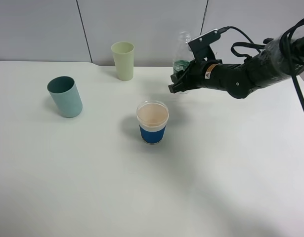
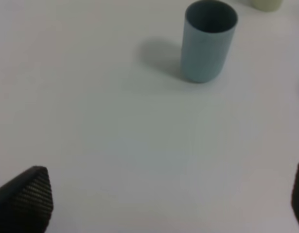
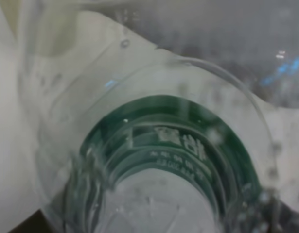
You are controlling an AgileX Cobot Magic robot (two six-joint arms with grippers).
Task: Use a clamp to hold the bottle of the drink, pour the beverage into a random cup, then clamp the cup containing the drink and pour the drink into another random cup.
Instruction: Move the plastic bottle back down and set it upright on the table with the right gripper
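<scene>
Next, my right gripper releases the bottle standing upright on the bare white table diagonally (image 1: 186, 100) behind the paper cup with the blue sleeve.
The bottle (image 1: 182, 49), clear with a dark green label, is held upright just above the back right of the table. My right gripper (image 1: 180, 80) is shut around its lower part. In the right wrist view the bottle (image 3: 164, 160) fills the frame and hides the fingers. The teal tumbler (image 1: 65, 96) stands at the left with a dark inside; I cannot tell if liquid is in it. It also shows in the left wrist view (image 2: 207, 41), well ahead of my left gripper (image 2: 159, 204), which is open and empty above bare table. The left gripper is outside the exterior view.
A blue-sleeved paper cup (image 1: 152, 122) stands mid-table, in front and left of the bottle, with a pale beige surface at its top. A pale yellow-green tumbler (image 1: 123, 60) stands at the back. The white table (image 1: 216, 173) meets a grey wall behind.
</scene>
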